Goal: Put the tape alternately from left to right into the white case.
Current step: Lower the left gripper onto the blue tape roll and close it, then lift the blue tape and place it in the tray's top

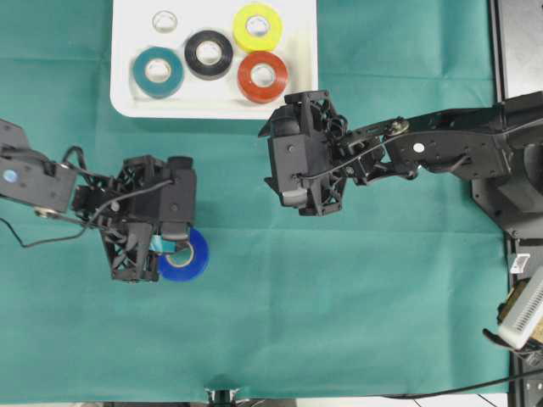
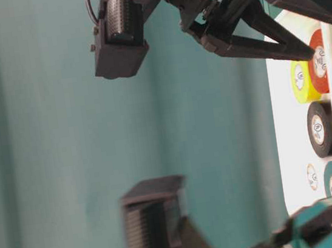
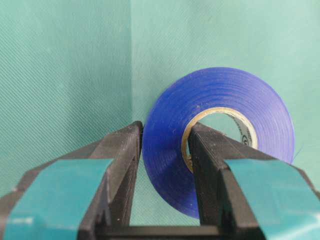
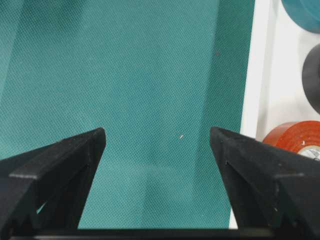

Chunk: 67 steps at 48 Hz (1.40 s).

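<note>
The robot's left gripper needs to release the blue roll, which it holds over the green cloth now, in the white case (image 1: pixel 214 8), between the white roll and the yellow roll.
A blue roll of tape (image 3: pixel 220 100) is held up above the green cloth, and my left gripper (image 3: pixel 165 132) is shut on its wall, one finger outside and one in the core. From overhead the blue roll (image 1: pixel 191 260) shows at the left gripper (image 1: pixel 172 248), well below the white case (image 1: pixel 123 97). In the case lie white (image 1: pixel 164 21), yellow (image 1: pixel 257 26), black (image 1: pixel 209 53), teal (image 1: pixel 158 71) and red (image 1: pixel 262 76) rolls. My right gripper (image 4: pixel 157 137) is open and empty over bare cloth, just below the case's front rim (image 4: pixel 252 90).
The right arm (image 1: pixel 441 148) reaches in from the right edge, beside a black stand (image 1: pixel 517 51). Green cloth (image 1: pixel 356 322) covers the table. The red roll (image 4: pixel 292 137) sits close to the right gripper's right finger.
</note>
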Tool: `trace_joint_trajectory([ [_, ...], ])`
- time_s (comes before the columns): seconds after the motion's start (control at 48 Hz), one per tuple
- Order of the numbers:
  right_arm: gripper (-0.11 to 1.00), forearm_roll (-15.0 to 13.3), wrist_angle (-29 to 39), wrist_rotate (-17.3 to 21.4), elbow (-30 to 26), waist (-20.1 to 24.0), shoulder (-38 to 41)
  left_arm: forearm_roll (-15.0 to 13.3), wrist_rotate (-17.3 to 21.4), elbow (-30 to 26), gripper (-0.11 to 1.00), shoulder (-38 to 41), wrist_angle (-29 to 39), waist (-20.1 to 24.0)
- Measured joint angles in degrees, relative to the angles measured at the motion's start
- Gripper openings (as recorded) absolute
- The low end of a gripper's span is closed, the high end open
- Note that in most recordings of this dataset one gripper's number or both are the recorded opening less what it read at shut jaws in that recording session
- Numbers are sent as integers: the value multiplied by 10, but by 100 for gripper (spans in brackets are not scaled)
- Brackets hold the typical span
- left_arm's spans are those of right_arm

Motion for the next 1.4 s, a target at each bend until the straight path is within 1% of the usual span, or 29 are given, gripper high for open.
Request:
trace_joint_trajectory([
  [0.208, 82, 0, 0, 0, 0, 1, 0, 0, 2, 0, 28, -27, 10, 14],
  [0.375, 82, 0, 1, 0, 0, 1, 0, 0, 9, 0, 28, -29, 16, 48],
  [0.5, 82, 0, 0, 0, 0, 1, 0, 0, 28, 0, 28, -29, 17, 81],
  [0.625, 82, 0, 0, 0, 0, 1, 0, 0, 60, 0, 28, -29, 18, 120],
  [0.792, 82, 0, -1, 0, 0, 0, 0, 0, 84, 0, 28, -29, 18, 166],
  [1.105, 82, 0, -1, 0, 0, 1, 0, 1, 86, -9, 28, -25, 10, 262],
  [1.271, 82, -1, -1, 1, 0, 0, 0, 1, 86, -25, 28, -5, -9, 320],
  [1.396, 82, 0, -1, 2, 1, 0, 1, 1, 86, -40, 28, 15, -21, 353],
])
